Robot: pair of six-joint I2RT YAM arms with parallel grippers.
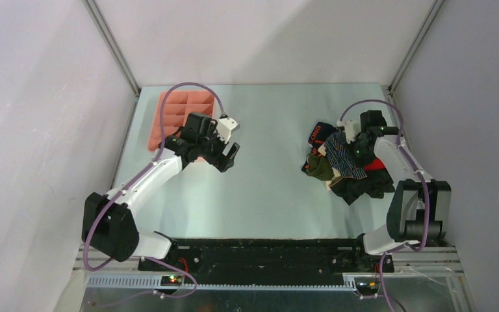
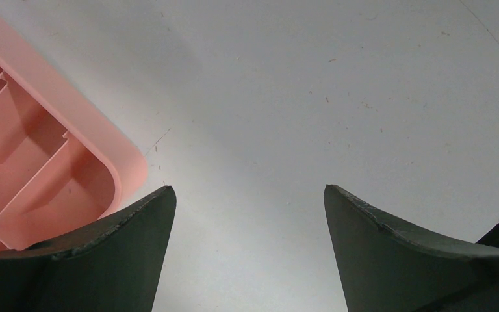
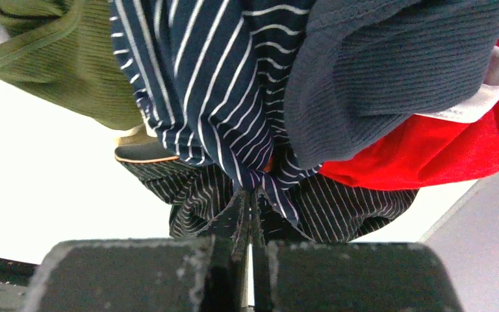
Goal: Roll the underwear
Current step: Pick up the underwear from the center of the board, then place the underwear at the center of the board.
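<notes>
My right gripper pinches the fold of the navy striped briefs. Next, my left gripper will close on the navy striped briefs' loose edge (image 1: 354,176), across from that fold.
A pile of underwear (image 1: 344,162) lies at the right of the table: navy striped briefs (image 1: 344,156), olive (image 1: 318,168), red (image 1: 378,165), black with orange lettering (image 1: 316,134). My right gripper (image 1: 358,148) is over the pile, shut on the navy striped briefs (image 3: 214,97), pinching a fold at its fingertips (image 3: 250,208). Olive cloth (image 3: 58,58), grey cloth (image 3: 377,71) and red cloth (image 3: 442,143) hang around it. My left gripper (image 1: 229,156) is open and empty above bare table (image 2: 247,188), beside the pink tray (image 1: 182,114).
The pink compartmented tray (image 2: 32,156) sits at the back left, its corner just left of my left fingers. White enclosure walls rise on three sides. The arm bases and a black rail run along the near edge.
</notes>
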